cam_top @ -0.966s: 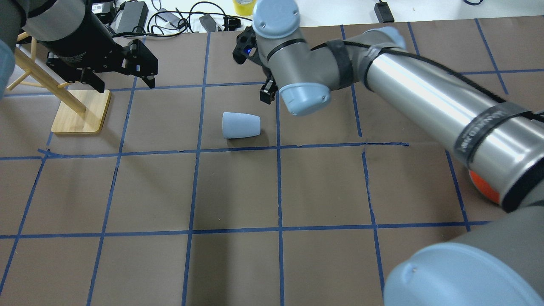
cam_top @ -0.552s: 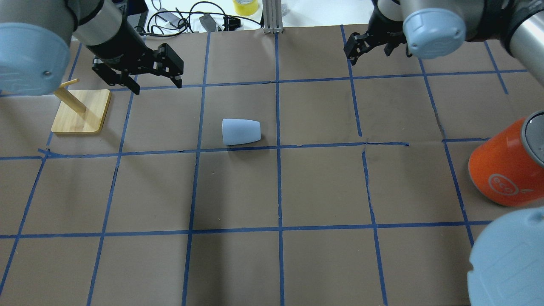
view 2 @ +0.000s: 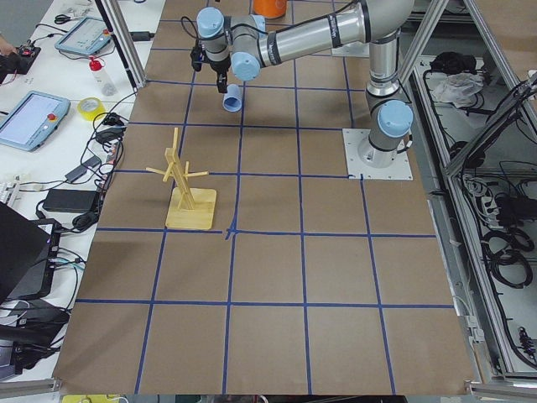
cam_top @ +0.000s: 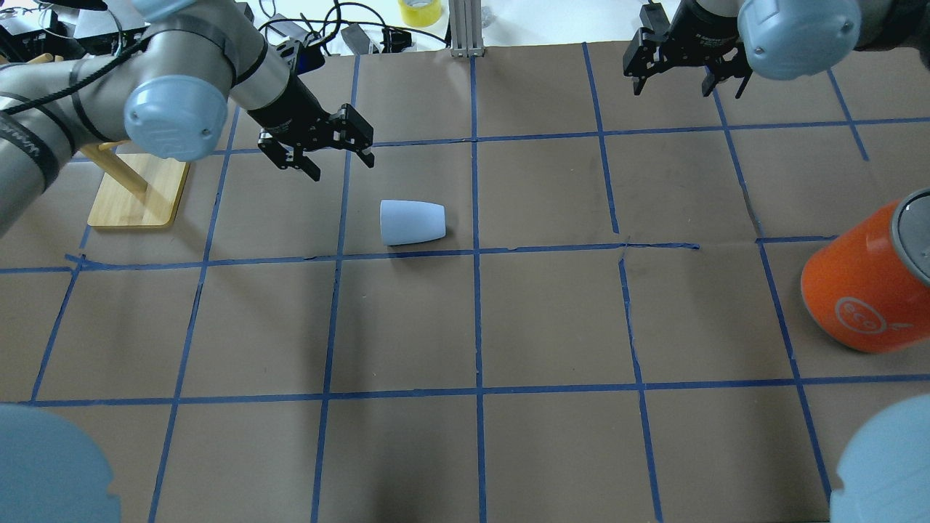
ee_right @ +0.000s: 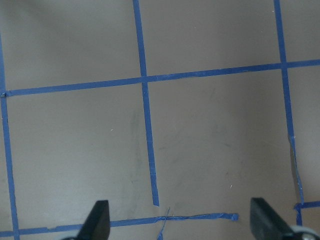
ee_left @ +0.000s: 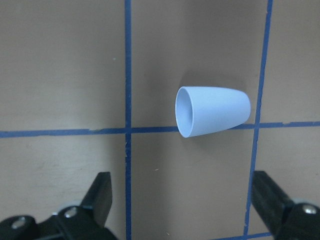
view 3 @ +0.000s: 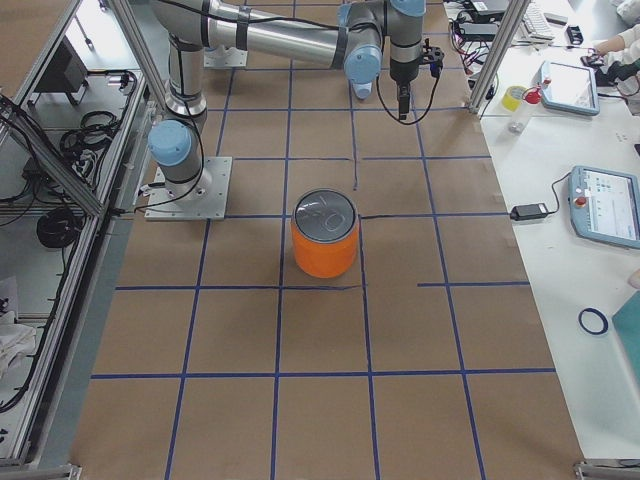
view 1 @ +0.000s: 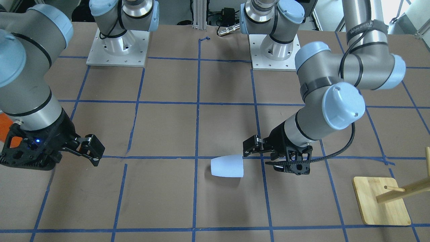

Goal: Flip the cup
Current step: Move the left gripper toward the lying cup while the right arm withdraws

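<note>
The left gripper closes next on the upper side of the cup's rim [view 1: 242,163] [ee_left: 194,111], putting one finger inside the cup's opening.
The cup [cam_top: 412,223] is a small pale blue-white tumbler lying on its side on the brown table, rim toward the overhead view's left. It also shows in the front view [view 1: 227,166] and in the left wrist view [ee_left: 212,111], mouth facing left. My left gripper [cam_top: 343,165] is open and empty, hovering just beyond and to the left of the cup, apart from it; it also shows in the front view [view 1: 257,151] and the left wrist view [ee_left: 182,177]. My right gripper [cam_top: 686,88] is open and empty at the far right, over bare table [ee_right: 180,205].
A big orange can [cam_top: 864,290] with a silver top stands at the right edge. A wooden peg stand [cam_top: 138,192] sits at the far left, behind my left arm. Cables and a yellow tape roll [cam_top: 419,11] lie beyond the far edge.
My left gripper has moved right and nearer to the cup. My right arm swung from over the middle to the far right, uncovering the orange can. The cup has rolled slightly toward the front.
</note>
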`<state>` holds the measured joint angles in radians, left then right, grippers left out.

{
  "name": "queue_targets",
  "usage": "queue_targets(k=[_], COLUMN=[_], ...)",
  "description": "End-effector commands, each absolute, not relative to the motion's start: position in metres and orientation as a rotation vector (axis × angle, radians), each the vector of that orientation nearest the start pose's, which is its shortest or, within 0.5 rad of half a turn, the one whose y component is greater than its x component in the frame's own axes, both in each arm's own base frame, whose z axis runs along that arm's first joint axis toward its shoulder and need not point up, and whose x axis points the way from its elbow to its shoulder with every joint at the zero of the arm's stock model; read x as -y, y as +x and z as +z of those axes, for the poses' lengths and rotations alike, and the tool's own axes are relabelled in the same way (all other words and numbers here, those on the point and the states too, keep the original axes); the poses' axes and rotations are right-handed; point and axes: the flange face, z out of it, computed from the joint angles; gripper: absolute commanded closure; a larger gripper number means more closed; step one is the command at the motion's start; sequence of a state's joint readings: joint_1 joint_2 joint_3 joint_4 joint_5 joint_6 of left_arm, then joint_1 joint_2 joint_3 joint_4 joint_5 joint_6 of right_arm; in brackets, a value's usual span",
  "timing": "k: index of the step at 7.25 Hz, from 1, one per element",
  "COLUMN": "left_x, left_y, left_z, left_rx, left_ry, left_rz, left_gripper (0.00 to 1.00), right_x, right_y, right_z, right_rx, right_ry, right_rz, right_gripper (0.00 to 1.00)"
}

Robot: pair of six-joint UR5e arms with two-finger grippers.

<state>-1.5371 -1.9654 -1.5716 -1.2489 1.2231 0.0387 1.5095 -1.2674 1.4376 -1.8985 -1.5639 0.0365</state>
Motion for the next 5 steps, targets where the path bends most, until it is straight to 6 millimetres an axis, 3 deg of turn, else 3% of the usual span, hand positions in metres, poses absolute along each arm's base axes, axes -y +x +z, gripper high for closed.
queue_targets(k=[1,4,5], left_x=[0.632,0.633,0.635], left_y=[-0.155,-0.159,-0.163], left_z=[0.262,0.223,0.209], left_rx=[-3.596,-3.644,-3.675], left_ry=[-0.037,-0.002,-0.048], left_rz=[0.209,0.317,0.370], left_gripper=[0.00,0.00,0.00], right_x=[0.630,0.606,0.599], right_y=[0.095,0.097,0.096], right_z=[0.417,0.437,0.434], right_rx=[-3.128,-3.131,-3.133], right_ry=[0.170,0.170,0.173], right_rz=[-0.205,-0.106,-0.063], right_gripper=[0.00,0.00,0.00])
